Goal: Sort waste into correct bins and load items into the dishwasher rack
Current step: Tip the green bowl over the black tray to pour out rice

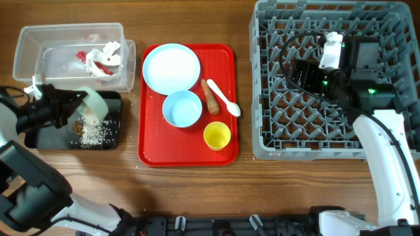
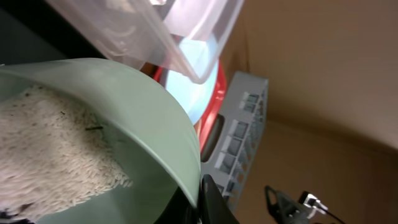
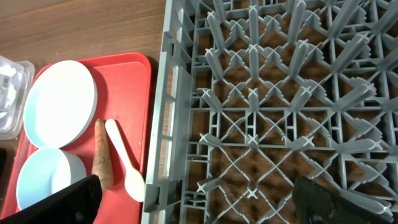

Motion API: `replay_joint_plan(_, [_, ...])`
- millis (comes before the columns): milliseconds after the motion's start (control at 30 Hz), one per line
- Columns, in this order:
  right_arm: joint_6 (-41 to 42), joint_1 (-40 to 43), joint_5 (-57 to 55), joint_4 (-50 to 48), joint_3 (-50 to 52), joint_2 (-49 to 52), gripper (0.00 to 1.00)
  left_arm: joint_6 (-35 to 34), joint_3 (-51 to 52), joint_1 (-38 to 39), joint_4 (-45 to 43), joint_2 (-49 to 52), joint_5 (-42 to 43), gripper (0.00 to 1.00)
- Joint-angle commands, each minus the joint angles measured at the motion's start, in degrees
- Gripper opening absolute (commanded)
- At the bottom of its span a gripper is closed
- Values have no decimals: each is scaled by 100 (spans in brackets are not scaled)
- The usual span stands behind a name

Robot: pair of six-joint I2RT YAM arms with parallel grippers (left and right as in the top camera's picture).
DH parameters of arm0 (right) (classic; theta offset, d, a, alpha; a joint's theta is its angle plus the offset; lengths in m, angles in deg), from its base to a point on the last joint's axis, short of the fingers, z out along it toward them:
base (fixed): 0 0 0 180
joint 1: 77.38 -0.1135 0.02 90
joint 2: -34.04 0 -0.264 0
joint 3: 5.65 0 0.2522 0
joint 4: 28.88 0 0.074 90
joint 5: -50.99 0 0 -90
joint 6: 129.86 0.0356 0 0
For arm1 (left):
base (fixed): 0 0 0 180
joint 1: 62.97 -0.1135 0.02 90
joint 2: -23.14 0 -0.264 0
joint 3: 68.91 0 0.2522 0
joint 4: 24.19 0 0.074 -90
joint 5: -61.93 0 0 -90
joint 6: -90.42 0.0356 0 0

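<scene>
Next, I set the pale green bowl with my left gripper on the red serving tray's empty near corner point(image 1: 161, 145), below the light blue bowl.
My left gripper point(image 1: 77, 105) is shut on the rim of the pale green bowl point(image 1: 96, 103) and holds it tilted over the black tray point(image 1: 49, 136). White rice point(image 1: 98, 133) and a dark brown scrap point(image 1: 79, 126) lie in that tray. In the left wrist view the bowl point(image 2: 130, 118) still holds rice point(image 2: 50, 149). The red-and-white wrapper point(image 1: 100, 60) lies in the clear tub point(image 1: 39, 39). My right gripper point(image 1: 300, 73) is open and empty above the grey rack point(image 1: 262, 78); its fingers point(image 3: 199, 205) are spread wide.
The red serving tray point(image 1: 151, 147) holds the plate point(image 1: 170, 67), the light blue bowl point(image 1: 182, 109), the carrot-like stick point(image 1: 210, 97), the white spoon point(image 1: 224, 100) and the yellow cup point(image 1: 216, 136). The right wrist view shows the stick point(image 3: 102, 155) and the spoon point(image 3: 124, 165).
</scene>
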Motion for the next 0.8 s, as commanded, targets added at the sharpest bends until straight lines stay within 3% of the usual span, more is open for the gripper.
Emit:
replay_joint_plan(0, [81,7,33,-15,-122,28,100,-15,-31,-120,22,63,748,4])
replay_joint_plan(333, [81,9,33,-17,-122,28,100,-13,-31,-343,0,63,1895,4])
replay_joint_plan(767, [83,9,35,-13,-122,28,100,-13,-33,-520,-2,63,2415,4])
